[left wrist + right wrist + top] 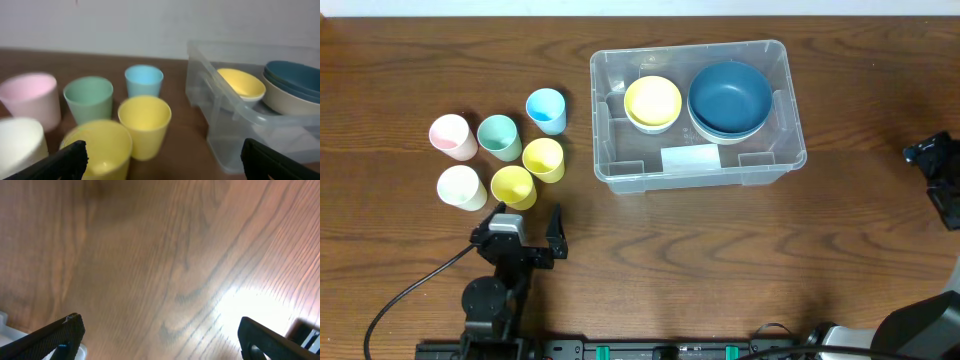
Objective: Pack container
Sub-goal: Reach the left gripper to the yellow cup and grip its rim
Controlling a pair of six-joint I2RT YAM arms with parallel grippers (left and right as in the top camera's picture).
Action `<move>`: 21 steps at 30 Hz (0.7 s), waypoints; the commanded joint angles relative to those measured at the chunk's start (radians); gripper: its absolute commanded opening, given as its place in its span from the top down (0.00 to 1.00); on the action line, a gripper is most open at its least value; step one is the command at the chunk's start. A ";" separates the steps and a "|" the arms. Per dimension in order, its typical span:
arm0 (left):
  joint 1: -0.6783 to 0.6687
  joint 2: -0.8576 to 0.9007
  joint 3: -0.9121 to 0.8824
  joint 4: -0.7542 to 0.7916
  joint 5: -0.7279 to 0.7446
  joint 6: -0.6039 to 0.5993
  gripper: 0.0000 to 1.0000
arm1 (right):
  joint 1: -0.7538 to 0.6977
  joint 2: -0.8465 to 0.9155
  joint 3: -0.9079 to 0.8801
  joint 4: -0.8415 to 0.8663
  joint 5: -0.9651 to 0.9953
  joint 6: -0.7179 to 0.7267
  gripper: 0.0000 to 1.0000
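The yellow cup nearer the clear container is next for my left gripper, which should go to it and close on the cup's rim (560, 157) (170, 116), on the side facing the container.
The clear container (690, 50) stands at the back centre of the table. It holds a yellow bowl (652, 102) and stacked dark blue bowls (729, 98). Several cups stand to its left: pink (453, 136), green (499, 137), blue (546, 110), two yellow (543, 159) (513, 186) and white (461, 187). My left gripper (520, 228) is open and empty just in front of the cups. In the left wrist view (162, 165) the near yellow cup (100, 147) lies by its left finger and the container (225, 125) is to the right. My right gripper (165, 340) is open and empty over bare wood at the far right (938, 170).
The wooden table (720, 270) extends in front of the container and between it and the right arm. The left arm's base and cable (400, 295) are at the front left. A pale wall (150, 25) rises behind the table.
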 commanded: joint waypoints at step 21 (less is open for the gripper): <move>0.006 1.133 1.387 -1.049 -0.036 -0.035 0.02 | 0.001 -0.003 -0.018 -0.001 -0.007 0.029 0.01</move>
